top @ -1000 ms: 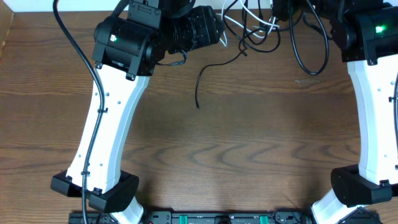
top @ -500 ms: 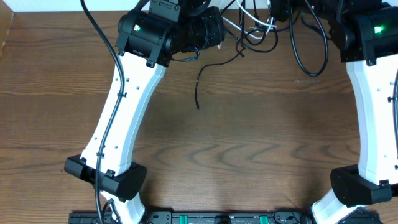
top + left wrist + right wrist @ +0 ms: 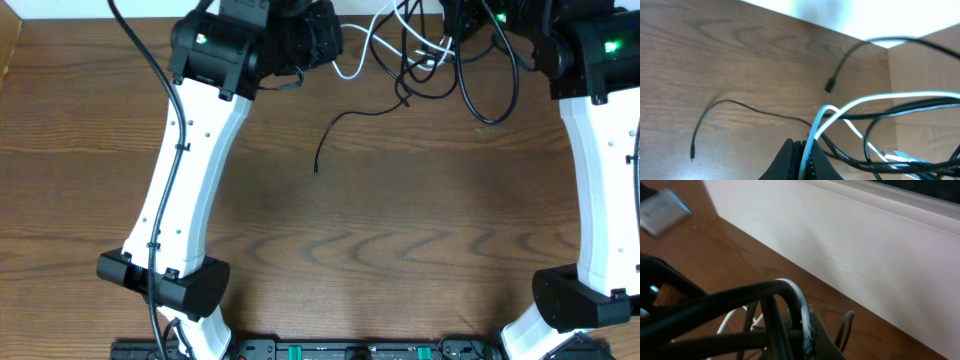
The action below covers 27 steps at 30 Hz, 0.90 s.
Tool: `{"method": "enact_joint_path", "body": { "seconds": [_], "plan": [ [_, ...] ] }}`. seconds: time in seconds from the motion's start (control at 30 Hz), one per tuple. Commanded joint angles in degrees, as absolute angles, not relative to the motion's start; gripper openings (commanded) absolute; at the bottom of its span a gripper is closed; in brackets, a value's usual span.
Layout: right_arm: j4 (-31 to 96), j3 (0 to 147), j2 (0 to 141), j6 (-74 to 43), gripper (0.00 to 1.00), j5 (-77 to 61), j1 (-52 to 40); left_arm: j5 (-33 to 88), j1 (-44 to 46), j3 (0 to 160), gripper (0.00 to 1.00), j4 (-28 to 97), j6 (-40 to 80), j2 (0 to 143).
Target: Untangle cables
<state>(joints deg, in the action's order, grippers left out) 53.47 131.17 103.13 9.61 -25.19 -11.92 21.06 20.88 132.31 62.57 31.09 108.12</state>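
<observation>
My right gripper will open and grip the bundle (image 3: 774, 311) again while my left gripper pulls the white cable away, because my right gripper is pinching the white cable against the black cables.
The cables hang in a tangle (image 3: 430, 60) between my two grippers at the table's far edge. A white cable (image 3: 372, 40) runs from my left gripper (image 3: 335, 55) toward my right gripper (image 3: 450, 35). In the left wrist view the left gripper (image 3: 802, 150) is shut on the white cable (image 3: 860, 102), with black cables (image 3: 900, 107) crossing behind it. The right gripper (image 3: 807, 325) is shut on the white cable (image 3: 800, 297) and black cables (image 3: 715, 302). One thin black cable (image 3: 335, 125) trails onto the table. A black loop (image 3: 480, 100) hangs under the right gripper.
A white wall (image 3: 840, 240) runs behind the table's far edge. A cardboard-coloured panel (image 3: 925, 75) stands to the right in the left wrist view. A black plug end (image 3: 830, 86) dangles above the wood. Both arm bases (image 3: 160, 285) (image 3: 575, 295) sit near the front edge.
My left gripper has shut on the white cable and drawn it leftward. The tangle has spread wider, and the thin black cable's upper end has shifted right.
</observation>
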Motion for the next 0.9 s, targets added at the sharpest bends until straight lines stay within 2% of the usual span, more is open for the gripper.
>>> {"method": "enact_joint_path", "body": {
  "seconds": [0.0, 0.1, 0.37, 0.47, 0.57, 0.63, 0.7, 0.73, 0.77, 0.83, 0.87],
  "plan": [
    [53.8, 131.6, 102.6, 11.4, 0.01, -22.0, -11.0, 20.8, 19.3, 132.6, 0.07, 61.6, 30.0, 106.2],
    [54.7, 131.6, 102.6, 11.4, 0.01, -21.9, -10.1, 22.0, 19.2, 132.6, 0.07, 60.5, 26.6, 105.1],
    [58.3, 131.6, 102.6, 11.4, 0.01, -19.6, -6.7, 22.0, 16.3, 132.7, 0.08, 59.1, 26.6, 101.7],
    [58.9, 131.6, 102.6, 11.4, 0.08, -19.6, -6.2, 21.9, 14.9, 132.7, 0.08, 58.5, 26.6, 100.2],
    [59.4, 131.6, 102.6, 11.5, 0.09, -19.2, -5.9, 21.9, 13.4, 132.7, 0.08, 58.0, 26.6, 99.0],
    [59.9, 131.6, 102.6, 11.5, 0.09, -17.5, -5.9, 21.9, 12.3, 132.7, 0.08, 58.0, 26.6, 98.2],
    [60.5, 131.6, 102.6, 11.5, 0.01, -15.2, -5.9, 22.0, 11.1, 132.7, 0.07, 58.0, 26.6, 97.4],
    [60.5, 131.6, 102.6, 11.5, 0.01, -15.0, -5.9, 22.0, 10.9, 132.7, 0.08, 58.0, 26.6, 97.3],
    [60.7, 131.6, 102.6, 11.5, 0.08, -14.9, -5.9, 22.0, 10.7, 132.7, 0.07, 58.0, 26.6, 97.2],
    [60.7, 131.6, 102.6, 11.4, 0.14, -14.5, -5.1, 21.9, 10.7, 132.7, 0.07, 58.0, 26.1, 97.2],
    [60.9, 131.6, 102.6, 11.4, 0.23, -14.0, -4.7, 21.9, 10.7, 132.7, 0.07, 58.0, 25.9, 97.2]
  ]
}}
